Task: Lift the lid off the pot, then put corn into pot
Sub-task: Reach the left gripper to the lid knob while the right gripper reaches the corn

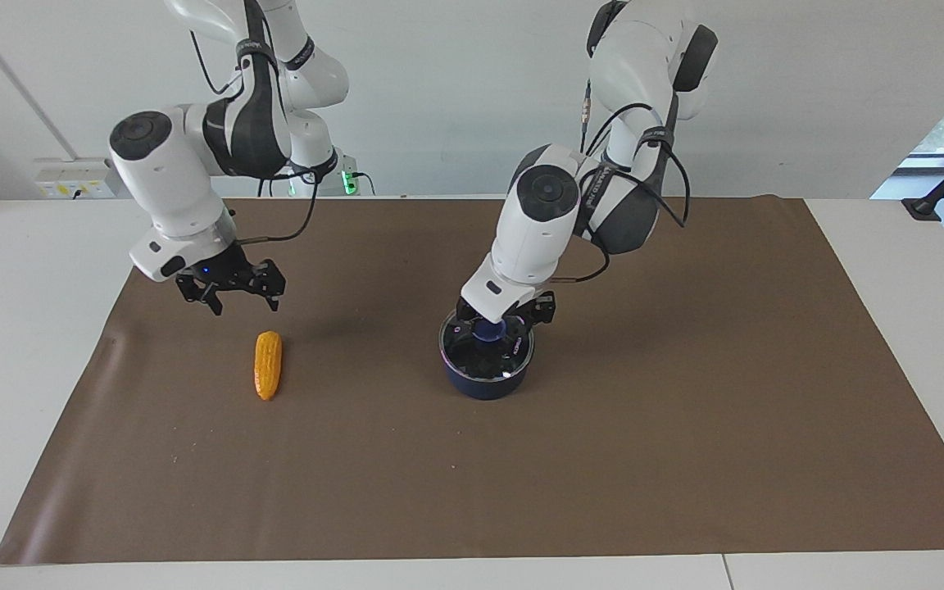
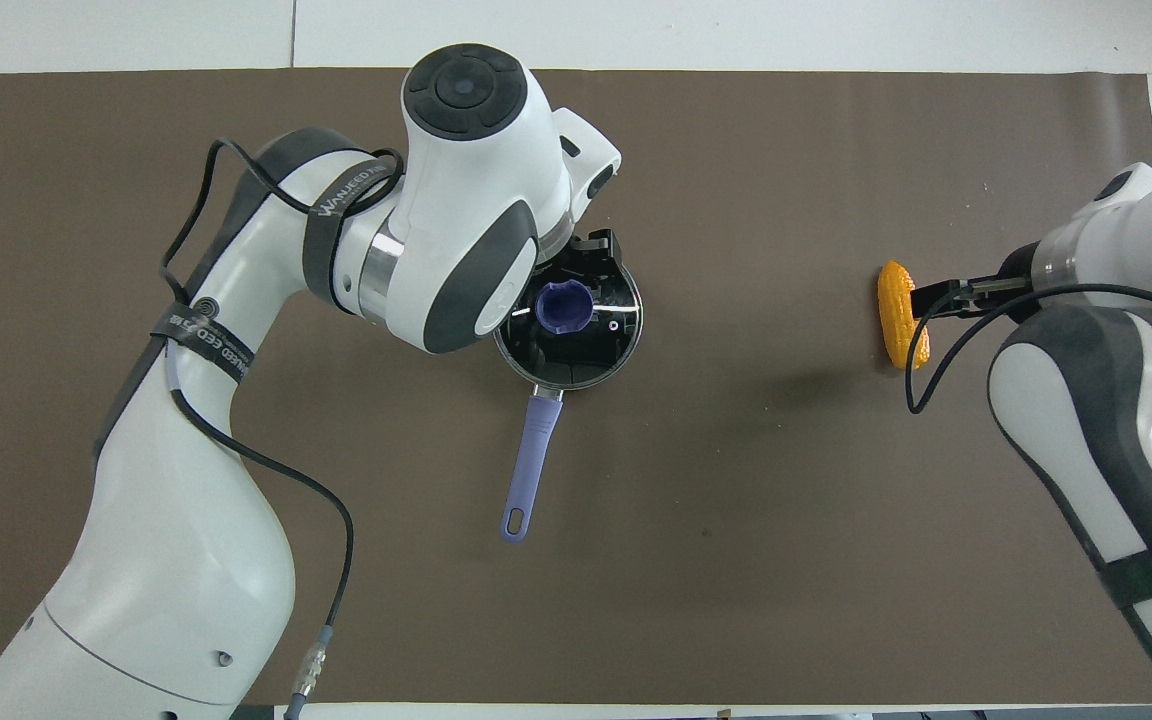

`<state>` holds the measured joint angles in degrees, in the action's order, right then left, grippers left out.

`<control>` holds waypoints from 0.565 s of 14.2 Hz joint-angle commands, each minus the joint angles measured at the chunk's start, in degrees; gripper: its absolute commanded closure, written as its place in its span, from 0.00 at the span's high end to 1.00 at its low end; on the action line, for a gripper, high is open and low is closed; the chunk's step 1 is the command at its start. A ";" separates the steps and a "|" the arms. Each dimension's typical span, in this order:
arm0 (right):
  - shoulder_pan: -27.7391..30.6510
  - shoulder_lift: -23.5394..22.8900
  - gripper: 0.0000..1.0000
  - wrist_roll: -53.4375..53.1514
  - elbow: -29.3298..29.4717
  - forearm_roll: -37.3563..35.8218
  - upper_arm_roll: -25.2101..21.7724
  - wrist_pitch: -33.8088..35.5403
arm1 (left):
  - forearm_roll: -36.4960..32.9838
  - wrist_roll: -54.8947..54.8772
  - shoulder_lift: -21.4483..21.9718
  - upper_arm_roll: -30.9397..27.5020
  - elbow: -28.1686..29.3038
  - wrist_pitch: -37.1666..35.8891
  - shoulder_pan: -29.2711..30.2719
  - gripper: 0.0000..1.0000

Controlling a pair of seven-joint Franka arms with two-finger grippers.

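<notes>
The yellow-orange corn has two ends. My right gripper needs to close around the middle of the yellow-orange corn (image 2: 899,320), between them.
The dark blue pot (image 1: 484,385) stands mid-table on the brown mat, its lighter-blue handle (image 2: 531,450) pointing toward the robots. The glass lid (image 1: 513,358) rests on it; it also shows in the overhead view (image 2: 622,330). My left gripper (image 1: 489,334) is down over the lid, open, with one finger on each side of the blue knob (image 1: 488,330) (image 2: 564,308). The yellow-orange corn (image 1: 267,365) (image 2: 901,312) lies on the mat toward the right arm's end. My right gripper (image 1: 242,305) (image 2: 936,298) hangs open and empty in the air, just robot-side of the corn.
The brown mat (image 1: 472,492) covers most of the white table (image 1: 29,328). A wall socket strip (image 1: 70,180) and a black clamp (image 1: 927,205) sit at the table's robot-side edge.
</notes>
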<state>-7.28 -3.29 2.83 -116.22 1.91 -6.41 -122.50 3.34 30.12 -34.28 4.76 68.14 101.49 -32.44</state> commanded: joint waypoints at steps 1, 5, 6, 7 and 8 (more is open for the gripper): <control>0.43 -1.89 0.97 1.13 -4.78 0.99 -0.01 -8.06 | -2.63 -1.89 -0.08 -0.72 -1.09 -1.29 -0.87 1.00; 0.43 -6.37 0.96 2.00 -7.27 0.90 0.08 -15.12 | -2.55 -2.52 1.41 -0.80 4.26 3.10 -1.40 1.00; 0.69 -8.12 0.95 2.97 -7.18 0.90 0.08 -15.92 | -2.54 -2.52 1.85 -0.80 4.80 3.36 -1.49 1.00; 0.61 -8.83 0.93 3.06 -7.09 0.90 0.08 -16.36 | -2.46 -2.52 1.85 -0.72 4.89 3.37 -1.49 1.00; 0.60 -8.84 0.89 3.15 -7.09 0.90 0.08 -16.37 | -2.46 -2.52 1.94 -0.80 5.41 3.45 -1.49 1.00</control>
<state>-7.16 -11.46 3.77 -123.21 1.91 -6.47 -137.70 1.43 28.20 -34.36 4.78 70.40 103.49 -33.26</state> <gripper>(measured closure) 0.066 0.000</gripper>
